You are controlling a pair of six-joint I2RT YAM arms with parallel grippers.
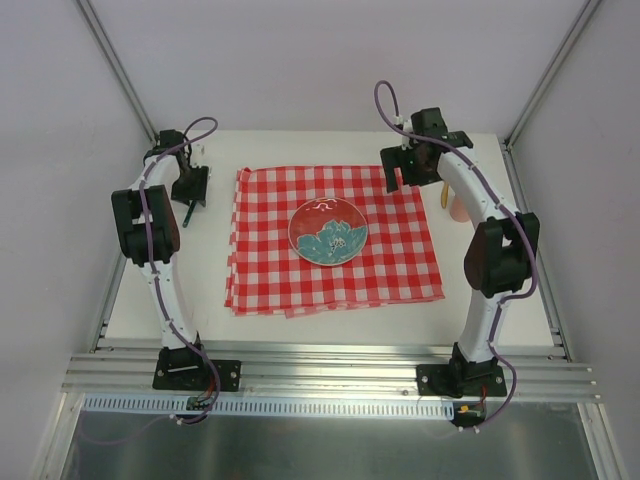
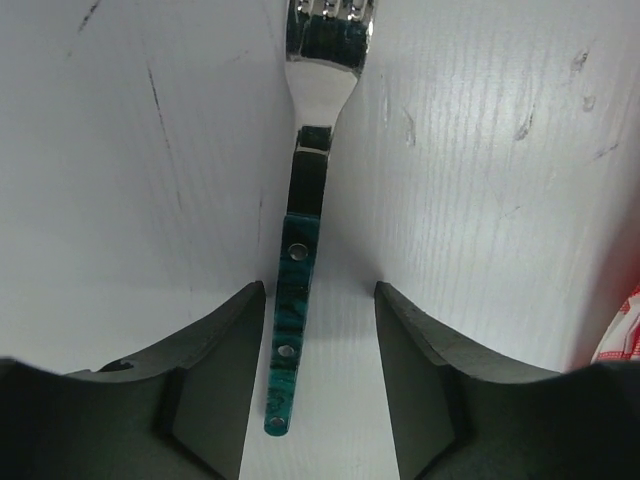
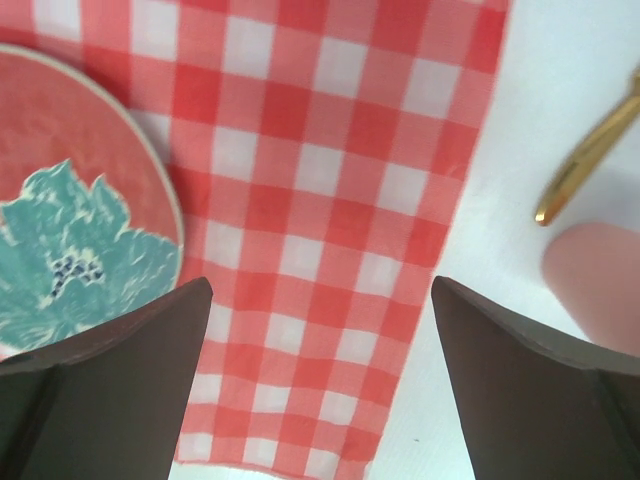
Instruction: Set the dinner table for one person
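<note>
The robot's right gripper needs to next move to the pink cup and grab the cup's side point(image 1: 454, 200) nearest the checked cloth, up at the cup's rim.
A fork point(image 2: 303, 210) with a teal handle and a steel head lies on the white dinner table point(image 2: 480, 150). My left gripper point(image 2: 320, 295) is lowered around the handle, jaws apart, with the handle close to the left finger and a wider gap to the right one. From above, the left gripper point(image 1: 190, 198) is left of the red-and-white checked cloth point(image 1: 270, 270), and the fork's handle point(image 1: 187, 216) pokes out below it. A red plate point(image 1: 328, 231) with a teal flower sits mid-cloth. My right gripper point(image 3: 320, 290) hangs open over the cloth's right edge point(image 3: 330, 200), holding nothing.
A gold utensil point(image 3: 590, 160) and a pink cup point(image 3: 600, 280) lie on the bare table point(image 1: 200, 290) right of the cloth, close to the right gripper point(image 1: 405, 180). Grey walls and aluminium rails point(image 1: 320, 365) enclose the table.
</note>
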